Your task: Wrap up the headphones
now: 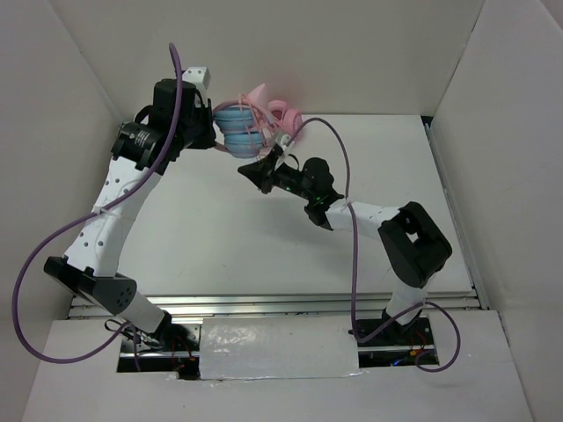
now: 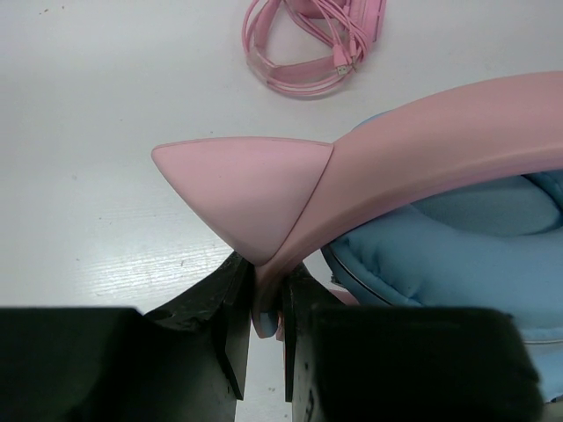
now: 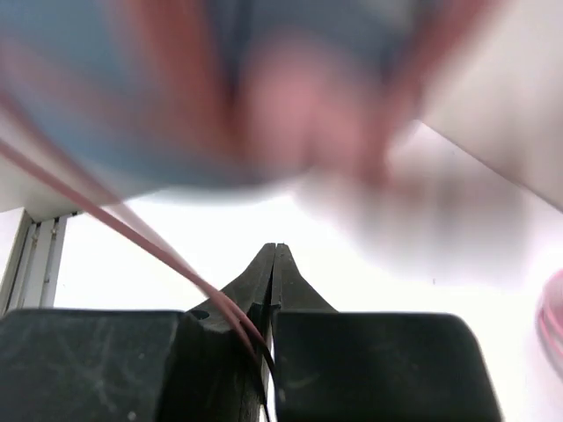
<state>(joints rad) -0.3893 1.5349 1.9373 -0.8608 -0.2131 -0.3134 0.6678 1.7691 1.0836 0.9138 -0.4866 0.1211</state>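
Note:
The robot's left gripper should release the light blue headphones near the middle of the table [image 1: 267, 212], in front of the all-pink headphones.
The headphones [image 1: 238, 132] have light blue ear cups [image 2: 457, 237], a pink headband [image 2: 422, 149] and a pink cat ear [image 2: 242, 189]. They are held up at the back of the table. My left gripper [image 1: 214, 126] is shut on the headband just below the cat ear, as the left wrist view shows [image 2: 266, 299]. My right gripper [image 1: 250, 169] is just in front of the ear cups. It is shut [image 3: 275, 255] on the thin pink cable [image 3: 132, 236], which runs up and left to the blurred headphones above it.
The all-pink headphones [image 1: 287, 112] lie at the back of the table, right of the held pair. Their coiled pink cable [image 2: 303, 48] lies on the table. White walls enclose the table on the left, back and right. Purple robot cables [image 1: 347, 189] loop from both arms.

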